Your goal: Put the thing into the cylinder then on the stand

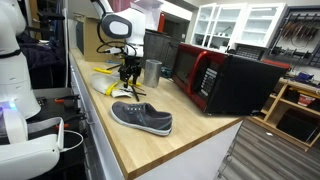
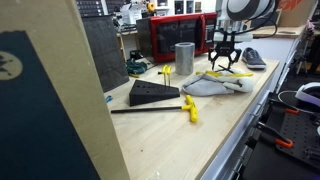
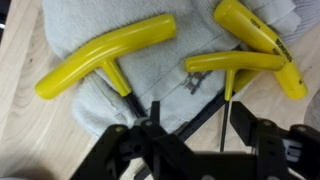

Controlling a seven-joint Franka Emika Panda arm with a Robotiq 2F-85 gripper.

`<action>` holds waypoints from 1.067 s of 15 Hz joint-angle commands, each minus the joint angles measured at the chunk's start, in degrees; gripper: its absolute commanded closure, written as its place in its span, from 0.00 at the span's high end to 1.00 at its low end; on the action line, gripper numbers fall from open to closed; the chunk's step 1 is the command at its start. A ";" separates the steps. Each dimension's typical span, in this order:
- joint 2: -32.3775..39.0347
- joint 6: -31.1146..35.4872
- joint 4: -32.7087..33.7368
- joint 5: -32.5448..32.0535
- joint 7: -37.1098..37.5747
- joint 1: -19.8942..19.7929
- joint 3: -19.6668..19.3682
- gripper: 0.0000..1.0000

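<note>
The thin wrench's yellow handle lies off-center beyond the robot's open fingers, so the gripper will shift over and grip the wrench's stem (image 3: 230, 86) just under the handle before it lifts.
Three yellow T-handle wrenches lie on a grey cloth (image 3: 90, 100) in the wrist view: a big one (image 3: 105, 55) at left, a thin one (image 3: 235, 62) in the middle and a thick one (image 3: 258, 42) at right. My gripper (image 3: 200, 122) hangs low over them. Its jaws stand open, and the thin wrench's black shaft (image 3: 222, 125) runs between the fingers without both touching it. The cylinder (image 1: 152, 71) (image 2: 184, 58), a grey metal cup, stands just beside the gripper (image 1: 127, 72) (image 2: 222, 60). The black wedge with holes near the cup is the stand.
A grey shoe (image 1: 141, 118) (image 2: 253, 58) lies on the wooden counter. A red-fronted microwave (image 1: 215, 78) (image 2: 180, 35) stands behind the cup. The black wedge (image 2: 153, 93) and another yellow T-handle wrench (image 2: 190, 108) lie farther along the counter.
</note>
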 commanded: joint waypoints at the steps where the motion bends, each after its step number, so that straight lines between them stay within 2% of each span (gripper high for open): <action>1: 2.88 0.50 3.12 1.66 1.26 2.21 0.40 1.00; 2: 3.32 0.31 3.79 1.98 1.23 2.75 0.52 1.00; 3: 3.76 0.14 4.43 2.03 1.33 3.26 0.61 0.70; 4: 4.22 -0.06 5.04 2.36 1.03 3.80 0.64 0.75; 5: 4.61 -0.05 5.45 2.43 0.95 4.24 0.57 0.73; 13: 5.02 -1.27 5.94 4.09 0.17 4.93 -0.32 0.13; 15: 4.83 -1.60 5.92 4.56 -0.23 4.84 -0.51 0.00; 16: 4.68 -1.71 5.98 4.82 -0.38 4.83 -0.54 0.00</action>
